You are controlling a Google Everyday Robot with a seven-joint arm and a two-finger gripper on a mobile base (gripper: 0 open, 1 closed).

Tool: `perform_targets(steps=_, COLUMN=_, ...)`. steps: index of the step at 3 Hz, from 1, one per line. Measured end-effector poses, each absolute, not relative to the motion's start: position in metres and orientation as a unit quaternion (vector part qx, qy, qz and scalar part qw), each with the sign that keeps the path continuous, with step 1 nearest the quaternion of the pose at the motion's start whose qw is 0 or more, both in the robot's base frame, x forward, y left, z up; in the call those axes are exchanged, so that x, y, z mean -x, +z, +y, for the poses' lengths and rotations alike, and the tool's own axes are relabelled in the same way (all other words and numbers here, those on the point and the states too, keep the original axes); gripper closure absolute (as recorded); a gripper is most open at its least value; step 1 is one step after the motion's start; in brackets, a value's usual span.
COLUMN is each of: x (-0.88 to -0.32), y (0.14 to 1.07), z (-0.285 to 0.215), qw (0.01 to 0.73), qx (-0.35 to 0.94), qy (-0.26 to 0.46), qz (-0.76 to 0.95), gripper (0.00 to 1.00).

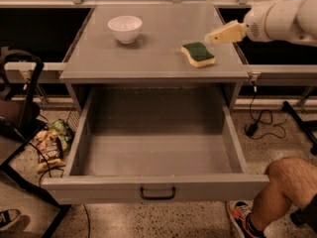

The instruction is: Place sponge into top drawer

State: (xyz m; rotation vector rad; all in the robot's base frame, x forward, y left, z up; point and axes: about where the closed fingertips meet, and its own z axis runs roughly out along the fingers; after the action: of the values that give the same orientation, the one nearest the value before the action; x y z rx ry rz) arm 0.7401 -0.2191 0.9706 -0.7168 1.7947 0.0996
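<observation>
Next, my right gripper will lower to the sponge [198, 53] on the top of the grey cabinet and close around it.
The sponge [198, 54], dark green on top and pale yellow below, lies on the right part of the grey cabinet top [158, 48]. My right gripper, with pale tan fingers on a white arm, comes in from the upper right. Its tip hovers just above and to the right of the sponge, not touching it. The top drawer [157, 187] is pulled fully out below the cabinet top. It is wide, deep and grey, with a black pull handle [157, 194] at the centre of its front, and nothing lies in it.
A white bowl [125, 29] stands on the left of the cabinet top. A person's bare knee and shoe [277, 192] are at the lower right beside the drawer. Snack bags [49, 145] and a black frame [20, 133] are on the floor at left. Cables lie at right.
</observation>
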Motion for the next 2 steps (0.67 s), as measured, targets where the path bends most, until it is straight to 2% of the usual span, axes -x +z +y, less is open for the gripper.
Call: perform_targets(steps=2, x=-0.791, y=0.943, z=-0.175, qw=0.53, qx=0.322, qy=0.07, qz=0.781, gripper=0.0)
